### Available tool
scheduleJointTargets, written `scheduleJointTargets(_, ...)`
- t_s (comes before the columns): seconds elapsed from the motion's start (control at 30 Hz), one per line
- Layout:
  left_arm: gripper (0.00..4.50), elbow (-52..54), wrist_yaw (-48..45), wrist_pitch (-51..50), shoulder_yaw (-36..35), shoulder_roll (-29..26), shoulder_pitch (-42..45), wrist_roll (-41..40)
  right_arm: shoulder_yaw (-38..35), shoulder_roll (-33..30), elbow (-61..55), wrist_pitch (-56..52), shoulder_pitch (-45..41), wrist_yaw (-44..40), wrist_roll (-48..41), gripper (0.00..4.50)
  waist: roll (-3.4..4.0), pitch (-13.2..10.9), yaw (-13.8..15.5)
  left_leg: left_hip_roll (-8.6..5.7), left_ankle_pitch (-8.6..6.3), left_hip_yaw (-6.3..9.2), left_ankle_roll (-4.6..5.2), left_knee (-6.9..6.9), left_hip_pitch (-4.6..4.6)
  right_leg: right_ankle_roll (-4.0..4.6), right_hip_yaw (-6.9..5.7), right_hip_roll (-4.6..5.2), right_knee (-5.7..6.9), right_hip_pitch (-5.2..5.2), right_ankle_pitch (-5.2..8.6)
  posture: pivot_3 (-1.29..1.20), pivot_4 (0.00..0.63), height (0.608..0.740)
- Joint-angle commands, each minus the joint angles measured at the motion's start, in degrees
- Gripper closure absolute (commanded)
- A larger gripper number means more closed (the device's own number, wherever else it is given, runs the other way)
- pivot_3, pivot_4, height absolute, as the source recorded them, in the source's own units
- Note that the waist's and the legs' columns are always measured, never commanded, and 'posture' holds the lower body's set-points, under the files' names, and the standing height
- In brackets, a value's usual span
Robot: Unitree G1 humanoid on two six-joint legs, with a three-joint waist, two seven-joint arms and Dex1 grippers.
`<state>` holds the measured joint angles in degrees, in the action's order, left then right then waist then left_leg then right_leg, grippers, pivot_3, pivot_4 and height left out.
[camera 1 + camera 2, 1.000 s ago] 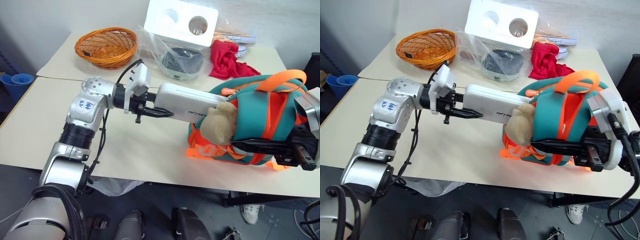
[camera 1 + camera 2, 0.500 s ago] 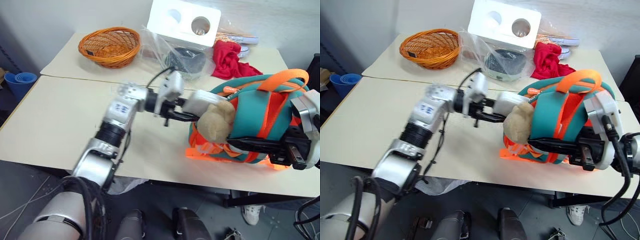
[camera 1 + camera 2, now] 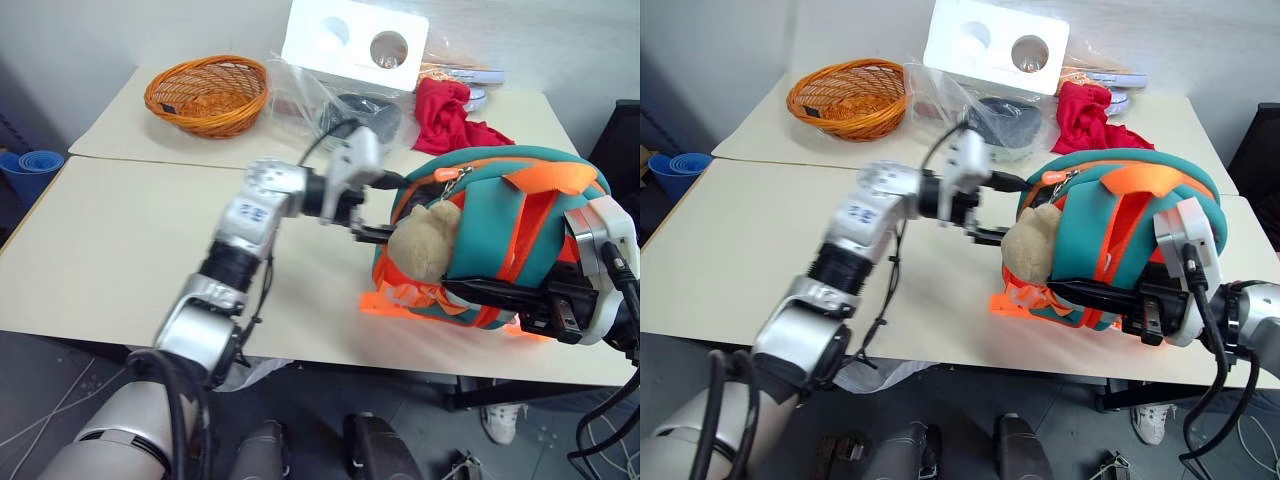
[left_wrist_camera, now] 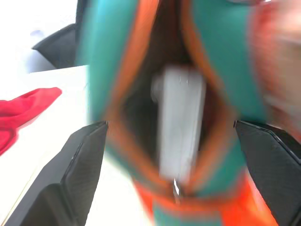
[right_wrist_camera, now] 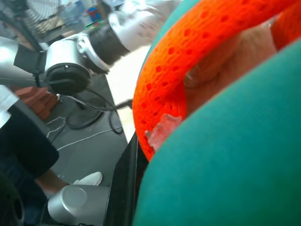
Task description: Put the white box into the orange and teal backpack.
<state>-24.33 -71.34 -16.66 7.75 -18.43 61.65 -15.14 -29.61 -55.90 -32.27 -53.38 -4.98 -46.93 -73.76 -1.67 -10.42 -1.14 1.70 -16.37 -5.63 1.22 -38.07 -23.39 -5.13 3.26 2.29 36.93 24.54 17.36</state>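
The backpack's opening gapes around the white box, so the robot's left gripper needs to grip the plush toy (image 3: 425,245) on the zipper pull and draw the toy away.
The orange and teal backpack (image 3: 500,215) lies on its side at the table's right, its zipped mouth open toward my left arm and a beige plush toy (image 3: 420,245) hanging on its front. The white box (image 4: 181,122) sits inside that mouth, seen in the left wrist view. My left gripper (image 3: 380,208) is open at the mouth, its fingers (image 4: 84,160) spread wide and apart from the box. Along the backpack's lower front, my right gripper (image 3: 458,291) is shut on the fabric and orange webbing.
At the back of the table stand an orange wicker basket (image 3: 205,92), a white styrofoam block (image 3: 355,42) with two round holes, a plastic bag (image 3: 345,115) over a dark round object, and a red cloth (image 3: 450,112). Bare tabletop (image 3: 120,240) spreads to the left.
My left gripper moved right to the backpack's mouth, carrying the white box inside, then opened and let it go. The right gripper kept its hold.
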Motion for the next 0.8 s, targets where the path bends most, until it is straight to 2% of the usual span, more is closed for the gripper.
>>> scheduleJointTargets(0.03, 0.01, 9.32, -7.64, -10.73, -3.29, -5.37, -0.57, -9.26, -1.68, 0.33, -1.39, 1.68, 0.53, 0.54, -0.3, 4.5, 0.0, 0.0, -0.21, -0.01, 0.02, 0.03, -0.03, -0.01, 0.0, 0.0, -0.03, 0.02, 0.01, -0.01, 0.0, 0.0, 0.15, 0.74)
scheduleJointTargets(0.1, 0.01, 13.23, -8.36, -16.16, -4.28, -6.86, -0.27, -13.11, -1.63, 0.33, -1.45, 1.97, 0.84, 0.57, -0.25, 4.5, 0.0, 0.0, -0.1, -0.03, 0.02, 0.06, -0.03, -0.02, 0.0, 0.0, -0.06, 0.03, 0.0, -0.04, 0.0, 0.0, 0.15, 0.74)
scheduleJointTargets(0.17, 0.01, 16.68, -6.32, -20.66, -5.08, -6.11, 0.57, -16.29, -1.44, 0.28, -1.34, 2.23, 0.81, 0.73, -0.35, 4.5, 0.0, 0.0, 0.25, -0.06, 0.02, 0.14, -0.02, -0.07, -0.03, 0.0, -0.15, 0.08, -0.01, -0.11, 0.0, 0.0, 0.15, 0.74)
scheduleJointTargets(0.37, 0.01, 16.35, 5.32, -13.56, 1.79, 3.14, -0.41, -7.51, -0.63, 0.8, -0.97, 2.4, -1.17, 2.69, -2.57, 4.5, 0.0, 0.0, 1.13, -0.13, -0.01, 0.13, 0.02, -0.16, 0.06, -0.02, -0.12, 0.09, -0.05, -0.24, 0.0, 0.0, 0.15, 0.74)
scheduleJointTargets(0.5, 0.01, 17.51, 6.97, -12.11, 5.76, 6.31, -1.82, -5.44, -0.58, 0.88, -1.37, 2.42, -1.62, 3.86, -3.17, 4.5, 0.0, 0.0, 0.77, -0.08, -0.01, 0.05, 0.02, -0.12, 0.07, -0.03, 0.0, -0.02, -0.06, -0.19, 0.0, 0.0, 0.15, 0.74)
scheduleJointTargets(0.6, 0.57, 15.65, 6.65, -10.75, 6.71, 5.86, -1.99, -4.06, -1.44, 1.16, -1.46, 2.65, -0.85, 4.84, -3.42, 4.5, 0.01, 0.0, 0.67, 0.0, 0.02, 0.02, -0.03, -0.1, 0.11, -0.02, 0.05, -0.11, 0.02, -0.14, 0.0, 0.0, 0.15, 0.74)
scheduleJointTargets(0.8, 2.29, 12.39, 5.8, -9.39, 5.5, 4.09, -1.04, -3.76, -2.06, 2.04, -2.29, 3.24, 0.85, 6.18, -3.04, 4.5, 0.01, 0.01, 0.87, -0.02, 0.03, 0.03, -0.04, -0.1, 0.12, -0.01, 0.08, -0.12, 0.04, -0.14, 0.01, 0.0, 0.15, 0.74)
